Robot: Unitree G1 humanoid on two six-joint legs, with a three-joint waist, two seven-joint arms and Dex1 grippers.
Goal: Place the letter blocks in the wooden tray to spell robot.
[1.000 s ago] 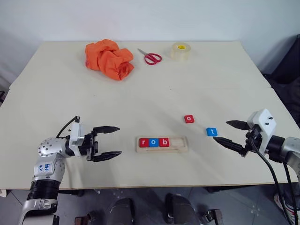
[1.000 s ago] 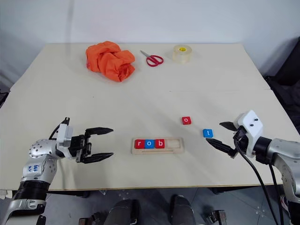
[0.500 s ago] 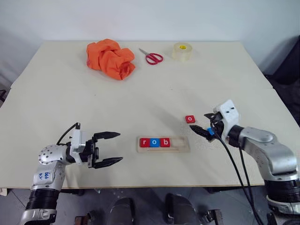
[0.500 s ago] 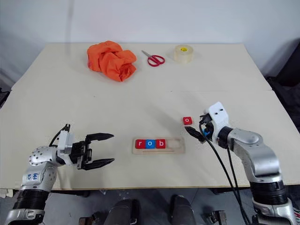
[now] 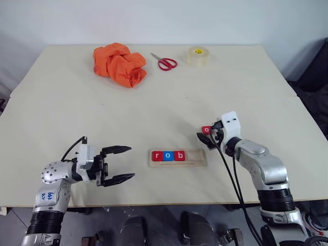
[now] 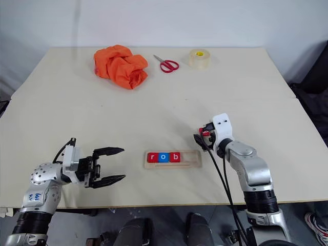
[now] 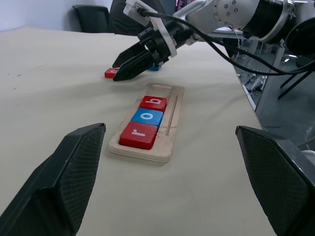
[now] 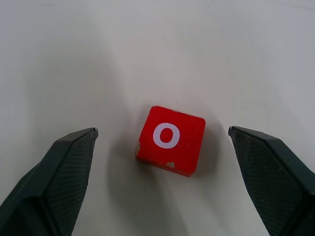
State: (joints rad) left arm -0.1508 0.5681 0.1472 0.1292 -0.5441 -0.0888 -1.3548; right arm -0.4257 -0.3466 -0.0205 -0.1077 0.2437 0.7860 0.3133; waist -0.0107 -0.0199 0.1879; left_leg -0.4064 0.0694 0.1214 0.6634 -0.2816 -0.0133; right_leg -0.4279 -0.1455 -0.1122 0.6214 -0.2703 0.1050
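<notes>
Next, my right gripper grips the red o by its front and back [image 8: 164, 165], because one of its fingers stands where the red o must meet the red b.
The wooden tray [image 5: 197, 158] lies near the table's front edge with a red r [image 5: 157, 156], a blue o [image 5: 168, 156] and a red b [image 5: 180, 156] in its left part; the right part of its groove is bare. A loose red o tile [image 8: 170, 139] lies flat on the table behind the tray's right end. My right gripper [image 5: 206, 134] is open, its fingers on either side of this tile without touching it. A bit of a blue tile [image 7: 155, 67] peeks out behind that gripper. My left gripper [image 5: 130, 162] is open and empty, left of the tray.
At the back of the table lie a crumpled orange cloth [image 5: 120, 63], red-handled scissors [image 5: 164, 62] and a clear tape roll [image 5: 198, 55]. The right arm's cable hangs over the table's front edge.
My right gripper has swung left and forward from beside the blue t tile to straddle the red o tile. The left gripper has shifted slightly toward the table's front edge.
</notes>
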